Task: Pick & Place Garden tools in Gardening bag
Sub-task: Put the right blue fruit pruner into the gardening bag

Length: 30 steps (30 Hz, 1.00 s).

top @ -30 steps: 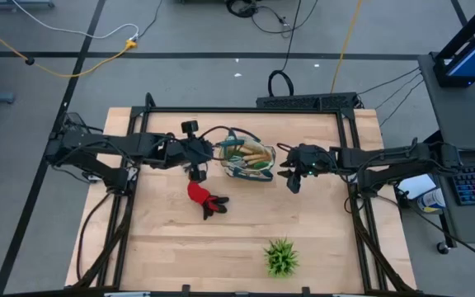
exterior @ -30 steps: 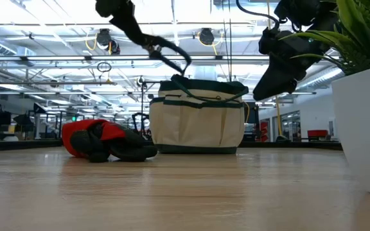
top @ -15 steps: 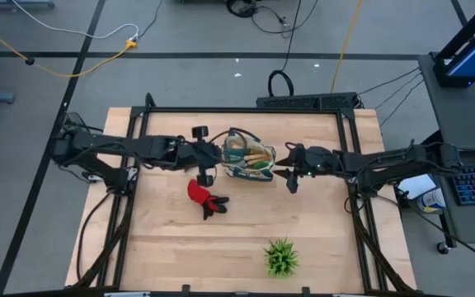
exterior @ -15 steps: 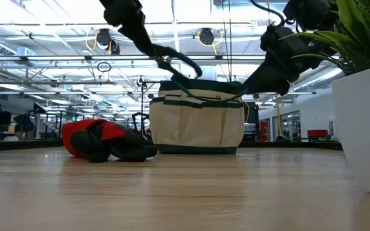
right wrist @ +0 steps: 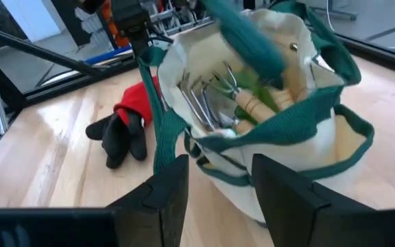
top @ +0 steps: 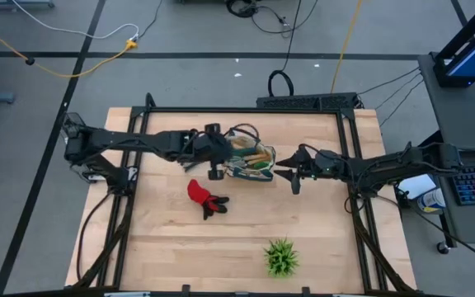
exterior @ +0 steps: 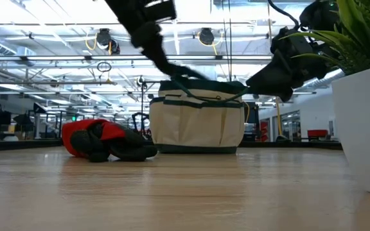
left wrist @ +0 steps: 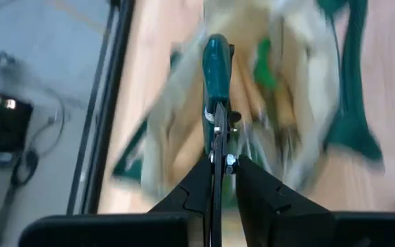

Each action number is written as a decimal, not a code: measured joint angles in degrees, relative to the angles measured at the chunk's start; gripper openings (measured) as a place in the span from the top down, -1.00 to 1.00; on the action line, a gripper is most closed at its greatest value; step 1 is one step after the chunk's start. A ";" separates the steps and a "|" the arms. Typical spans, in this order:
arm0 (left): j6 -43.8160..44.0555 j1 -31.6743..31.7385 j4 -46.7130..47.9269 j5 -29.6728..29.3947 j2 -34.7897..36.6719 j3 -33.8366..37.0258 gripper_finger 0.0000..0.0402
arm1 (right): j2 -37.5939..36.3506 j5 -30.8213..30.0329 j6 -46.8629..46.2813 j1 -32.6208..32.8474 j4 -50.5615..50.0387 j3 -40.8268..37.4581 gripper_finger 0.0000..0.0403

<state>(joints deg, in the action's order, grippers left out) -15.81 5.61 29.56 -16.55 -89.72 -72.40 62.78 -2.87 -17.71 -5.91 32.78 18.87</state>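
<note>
The teal-handled pruning shears, now hanging over the bag's open top, will leave my left gripper's hold when I let go of them inside the cream gardening bag [top: 251,148] [left wrist: 223,115], among the tools with wooden handles.
The cream gardening bag [top: 250,163] with green trim stands upright on the table's far middle. Wooden-handled tools [right wrist: 242,106] lie inside it. My left gripper [left wrist: 221,161] is shut on teal-handled pruning shears [left wrist: 216,75] and hangs slanting over the bag's open top [exterior: 198,82]. My right gripper [right wrist: 218,165] is open, just right of the bag, with its fingers pointing at the right rim [right wrist: 214,147]. A red-and-black glove [top: 205,198] lies flat on the table, left and nearer of the bag. My left gripper pinches the shears by their metal blade end [left wrist: 218,140] between its two fingers. The fingers slant down from the table's left and lie along the shears. The teal handle [left wrist: 216,55] points away from them, lifted clear over the bag's mouth. My right gripper: I cannot tell whether it touches the bag's rim.
A green spiky plant [top: 280,257] in a white pot [exterior: 361,128] stands near the table's front edge, right of centre. Bare wooden table [top: 180,247] lies in front of the bag and glove.
My left gripper has moved down and toward the table's right with the shears, from beside the bag's left rim to over its opening. My right gripper has tipped up from slanting downward to nearly level, pointing at the bag's right rim.
</note>
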 joint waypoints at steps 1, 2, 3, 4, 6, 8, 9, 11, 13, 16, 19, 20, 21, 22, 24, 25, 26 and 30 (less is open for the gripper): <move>-0.49 0.45 -0.50 1.05 -0.32 0.04 0.77 | 0.02 0.02 0.00 0.00 0.09 -0.09 0.22; -0.97 0.87 -1.00 1.69 -0.78 0.09 0.77 | 0.02 0.00 0.04 0.00 0.26 -0.08 0.22; -1.41 1.23 -1.28 2.04 -1.69 0.16 0.77 | 0.02 0.00 0.17 0.00 0.55 -0.08 0.22; -1.76 1.67 -3.18 2.94 -2.32 0.14 0.77 | 0.02 -0.01 0.30 0.00 0.76 -0.08 0.22; -2.06 2.59 -4.64 4.97 -3.82 0.09 0.77 | 0.02 0.07 0.38 0.02 1.30 -0.08 0.22; -2.08 3.27 -5.45 5.01 -5.64 0.11 0.77 | 0.02 0.03 0.41 0.02 1.77 -0.08 0.22; -2.08 3.70 -6.13 5.09 -6.23 0.11 0.77 | 0.02 0.05 0.41 0.02 1.78 -0.08 0.22; -2.06 4.30 -7.07 4.96 -7.84 0.13 0.77 | 0.02 0.05 0.43 0.02 2.05 -0.08 0.22; -1.67 4.90 -9.02 4.99 -8.65 0.13 0.77 | 0.02 0.07 0.43 0.02 1.93 -0.08 0.22; -1.71 5.53 -10.84 5.02 -9.27 0.12 0.77 | 0.02 0.02 0.43 0.02 1.68 -0.08 0.22; -1.64 6.19 -11.09 4.82 -9.21 0.20 0.77 | 0.02 0.07 0.45 0.02 1.65 -0.08 0.22; -1.66 6.40 -11.72 4.56 -9.17 0.20 0.77 | 0.02 0.07 0.49 0.02 1.57 -0.08 0.22; -1.70 6.61 -12.23 4.53 -9.17 0.08 0.77 | 0.02 0.07 0.63 0.02 1.54 -0.08 0.22; -1.81 6.78 -12.09 4.54 -9.17 0.07 0.77 | 0.02 0.07 0.72 0.02 1.65 -0.08 0.22; -1.92 7.18 -11.68 4.55 -9.17 0.09 0.77 | 0.02 0.05 0.86 0.02 1.69 -0.08 0.22; -2.02 7.35 -11.62 4.60 -9.17 0.09 0.77 | 0.02 0.04 0.85 0.02 1.66 -0.08 0.22; -2.08 7.51 -11.44 4.75 -9.17 0.09 0.77 | 0.02 0.04 0.87 0.02 1.66 -0.08 0.22; -2.07 8.15 -10.79 6.61 -9.17 0.09 0.77 | 0.02 0.02 0.87 0.02 1.68 -0.08 0.22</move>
<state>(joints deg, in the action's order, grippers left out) -17.88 13.76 18.77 -9.95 -98.89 -72.31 62.81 -2.85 -16.84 -5.89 34.45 18.79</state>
